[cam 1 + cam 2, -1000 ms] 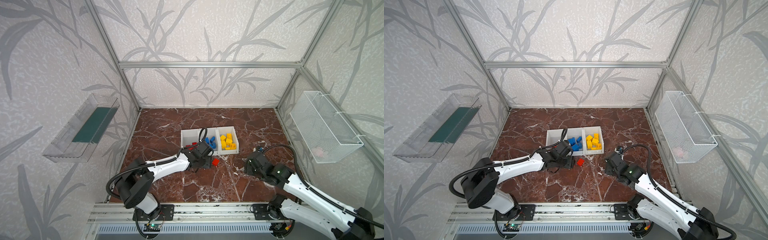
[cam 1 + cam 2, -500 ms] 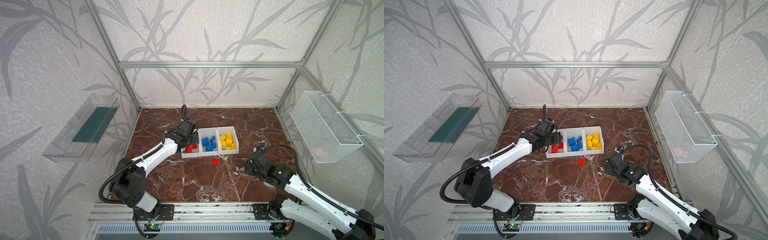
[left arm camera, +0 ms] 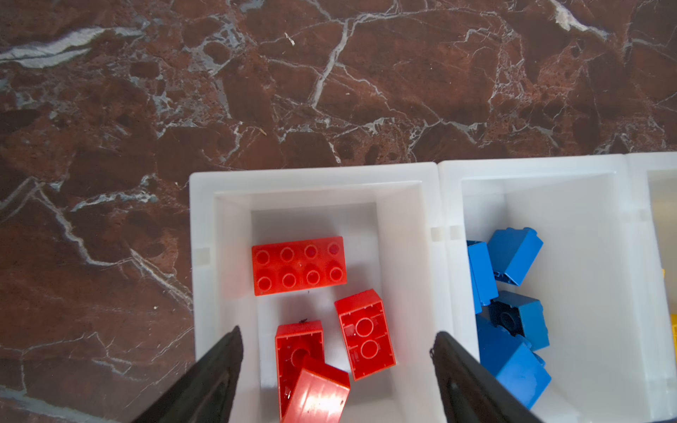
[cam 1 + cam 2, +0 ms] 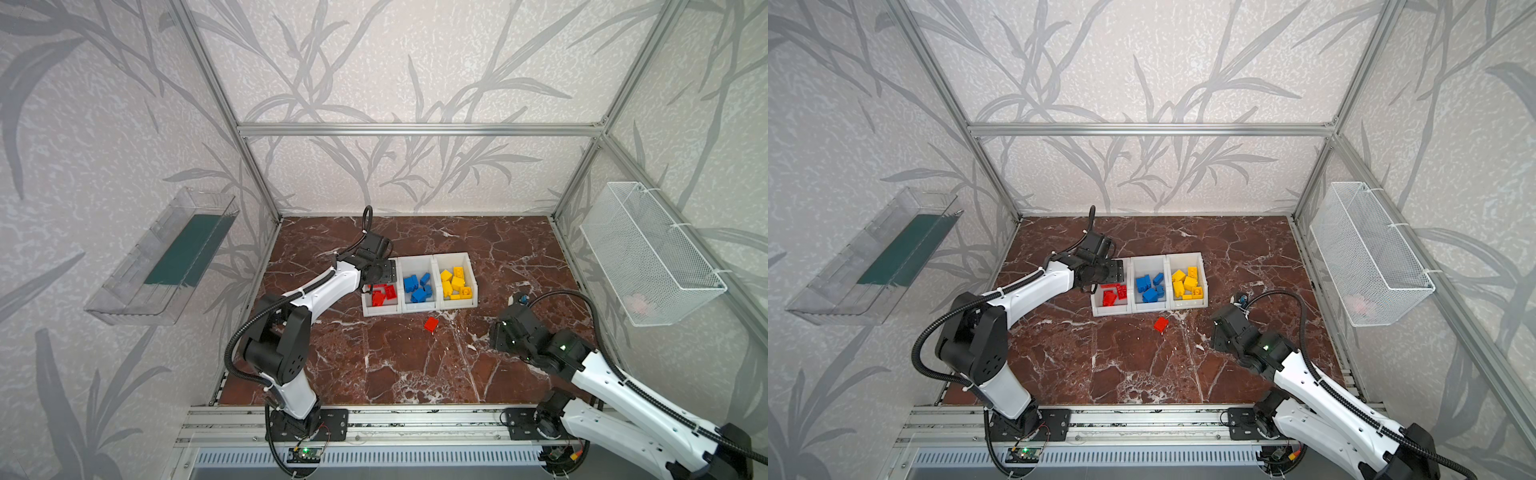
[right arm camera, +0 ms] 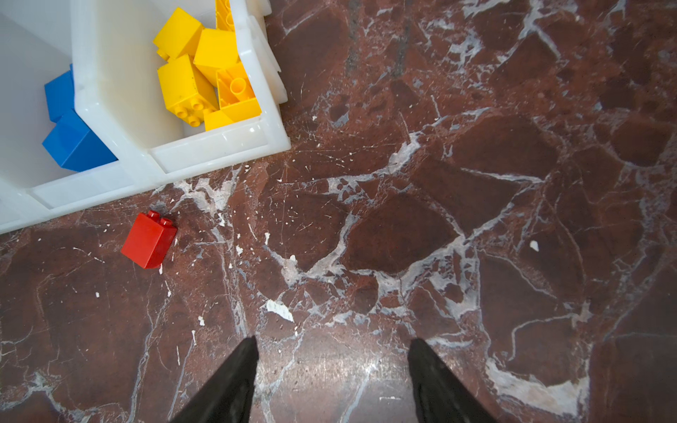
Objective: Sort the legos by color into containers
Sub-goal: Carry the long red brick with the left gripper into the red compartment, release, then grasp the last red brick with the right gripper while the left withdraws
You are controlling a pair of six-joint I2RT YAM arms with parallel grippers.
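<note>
I should next use my right gripper to grip the body of the loose red lego (image 4: 431, 325) (image 5: 148, 240) in front of the container of blue legos.
Three joined white containers (image 4: 417, 309) stand mid-floor. The left one (image 3: 311, 172) holds red legos (image 3: 298, 265), the middle one blue legos (image 4: 417, 286) and the right one yellow legos (image 4: 455, 284). My left gripper (image 3: 337, 338) hangs open over the left container, seen in both top views (image 4: 376, 274) (image 4: 1104, 274). A red lego (image 3: 317, 392) lies tilted on another red one between its jaws, touching neither. One loose red lego (image 4: 431, 324) (image 5: 149, 240) sits on the floor in front of the containers. My right gripper (image 5: 333, 344) is open and empty over bare floor to the right of it.
A clear tray (image 4: 162, 266) is mounted on the left wall and a white wire basket (image 4: 648, 253) on the right wall. Aluminium frame posts stand at the floor's corners. A metal rail (image 4: 395, 419) runs along the front edge.
My left arm swung from the front of the containers to above the left one, and its jaws have opened wider. The right arm has not moved.
</note>
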